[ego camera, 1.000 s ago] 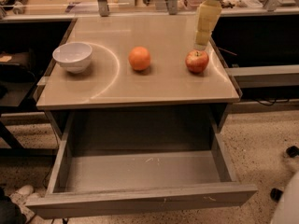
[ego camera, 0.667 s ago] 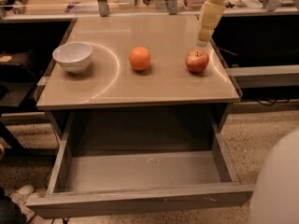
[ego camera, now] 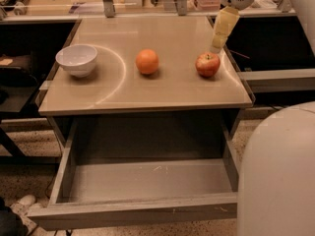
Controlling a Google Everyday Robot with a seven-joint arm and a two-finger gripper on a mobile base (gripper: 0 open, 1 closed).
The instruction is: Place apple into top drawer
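I should grip the upper part of the apple (ego camera: 211, 60), toward the side away from the orange fruit.
The apple (ego camera: 207, 64), red with yellowish patches, sits on the right side of the tabletop (ego camera: 172, 90). My gripper (ego camera: 216, 47) hangs down from the top right; its tip is just above and behind the apple, a little to the apple's right, apart from it. The top drawer (ego camera: 147, 181) is pulled wide open below the tabletop. Its scuffed grey floor is bare, and its flat front panel (ego camera: 133, 215) is nearest the camera.
An orange fruit (ego camera: 147, 61) lies mid-table and a white bowl (ego camera: 77, 59) at the left. A large white part of my arm (ego camera: 278, 176) fills the lower right, covering the drawer's right front corner. A shelf rail (ego camera: 275, 77) sticks out at the right.
The white arm part has swung in at the lower right and now covers much more of the view. The gripper stays near the apple; apple, orange and bowl have not moved.
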